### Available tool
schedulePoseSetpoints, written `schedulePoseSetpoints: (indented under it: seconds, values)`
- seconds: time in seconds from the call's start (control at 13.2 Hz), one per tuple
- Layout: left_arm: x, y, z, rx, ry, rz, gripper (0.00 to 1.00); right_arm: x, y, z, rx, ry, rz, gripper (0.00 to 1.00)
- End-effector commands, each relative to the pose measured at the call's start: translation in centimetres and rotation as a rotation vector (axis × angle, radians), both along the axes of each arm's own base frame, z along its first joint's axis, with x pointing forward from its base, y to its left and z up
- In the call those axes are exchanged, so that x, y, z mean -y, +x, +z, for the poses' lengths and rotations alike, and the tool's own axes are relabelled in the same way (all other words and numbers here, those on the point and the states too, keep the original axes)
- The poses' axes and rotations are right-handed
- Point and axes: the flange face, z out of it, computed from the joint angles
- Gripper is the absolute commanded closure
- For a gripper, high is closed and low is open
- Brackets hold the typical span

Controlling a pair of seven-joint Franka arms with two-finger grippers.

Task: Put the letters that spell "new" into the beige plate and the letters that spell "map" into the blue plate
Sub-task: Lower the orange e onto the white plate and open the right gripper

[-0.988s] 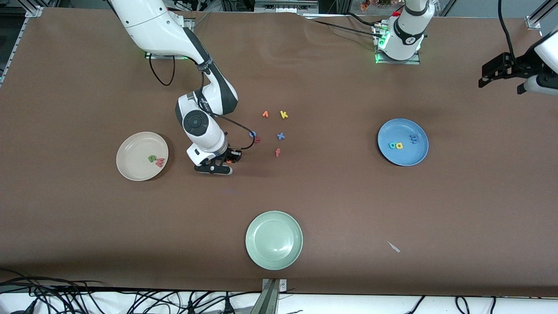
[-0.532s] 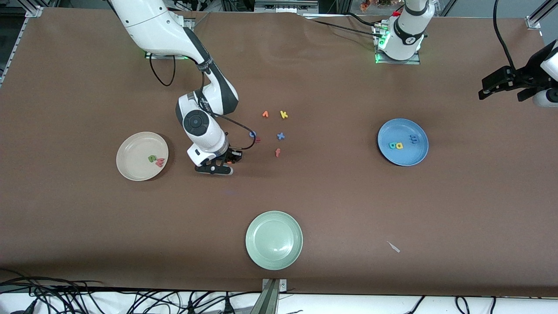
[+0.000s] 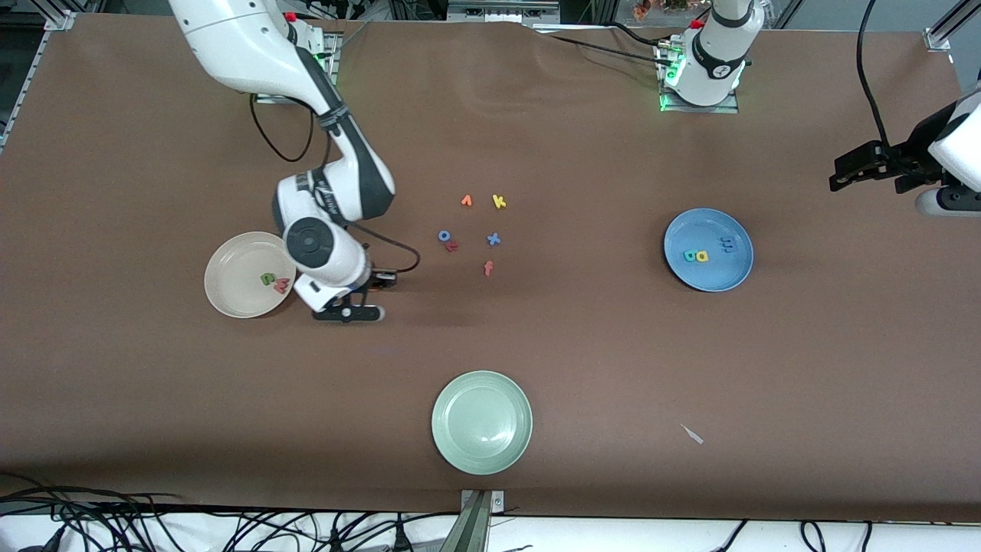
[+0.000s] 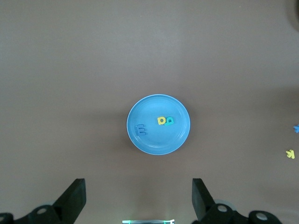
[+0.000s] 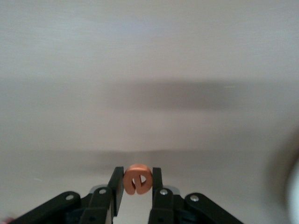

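Next, my right gripper lets go of the orange e in the beige plate [image 3: 268, 298], just beside the salmon-pink w.
My right gripper [image 3: 346, 311] hangs over the table just beside the beige plate [image 3: 230, 264], shut on the orange e [image 5: 137, 179], which shows pinched between its fingers in the right wrist view. The green n [image 3: 267, 279] and the salmon-pink w [image 3: 281, 286] lie in the beige plate. The blue plate [image 3: 724, 268] holds the blue m [image 3: 726, 244], the yellow a [image 3: 701, 256] and the teal p [image 3: 690, 255]. My left gripper [image 3: 851, 172] waits open, high over the left arm's end of the table. The left wrist view looks down on the blue plate [image 4: 159, 140].
Loose letters lie mid-table: an orange v [image 3: 466, 201], a yellow k [image 3: 499, 202], a blue o [image 3: 444, 236] touching a red letter [image 3: 452, 246], a blue x [image 3: 493, 239], an orange-red f [image 3: 487, 267]. A pale green plate [image 3: 481, 422] sits near the front edge, a white scrap [image 3: 693, 435] beside it.
My right gripper has carried the orange e away from the loose letters toward the beige plate. The left gripper has drifted slightly at its end of the table.
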Motion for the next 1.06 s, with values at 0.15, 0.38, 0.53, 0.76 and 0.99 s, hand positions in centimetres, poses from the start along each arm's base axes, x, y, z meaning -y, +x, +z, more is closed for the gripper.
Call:
schedulePoseSetpoints:
  seconds: [0.15, 0.38, 0.53, 0.76, 0.99]
  values:
    - [0.5, -1.1, 1.2, 0.033, -0.005, -0.003, 0.00, 7.7, 0.9, 1.8, -0.098, -0.040, 0.057, 0.80]
    - [0.7, -2.4, 1.1, 0.026, -0.006, -0.006, 0.00, 11.0, 1.3, 1.1, -0.110, -0.071, 0.009, 0.80]
    - [1.2, -2.1, 1.1, 0.021, -0.006, -0.015, 0.00, 14.1, 1.8, 0.5, -0.123, -0.066, 0.009, 0.80]
    - [1.2, -2.0, 1.1, 0.022, -0.007, -0.015, 0.00, 18.3, 2.3, -0.1, -0.140, -0.045, 0.036, 0.80]
    - [1.2, -2.0, 1.1, 0.024, -0.009, -0.015, 0.00, 19.7, 2.4, -0.3, -0.145, -0.034, 0.041, 0.49]
